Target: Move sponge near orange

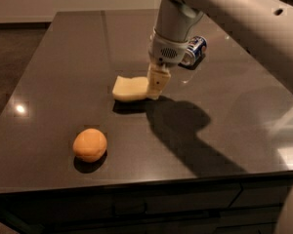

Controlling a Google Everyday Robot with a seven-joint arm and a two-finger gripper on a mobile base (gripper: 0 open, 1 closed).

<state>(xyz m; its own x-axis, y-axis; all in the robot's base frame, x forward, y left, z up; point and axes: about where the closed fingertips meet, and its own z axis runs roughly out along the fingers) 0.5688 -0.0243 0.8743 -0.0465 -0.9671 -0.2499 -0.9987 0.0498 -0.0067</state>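
Note:
I should release the pale yellow sponge on the dark table (130, 129) close against the orange, toward my arm's shadow.
The pale yellow sponge (129, 88) is near the middle of the dark table (63, 57), its right end between the cream fingers (157, 83) of my gripper (154, 87). The gripper comes down from above and is shut on the sponge, holding it at or just above the table top. The orange (90, 144) lies on the table to the front left of the sponge, about a sponge length away from it.
A blue-and-silver soda can (195, 48) lies on its side behind the gripper, partly hidden by the wrist. My arm (244, 18) spans the upper right. The table's front edge (136, 184) runs just in front of the orange.

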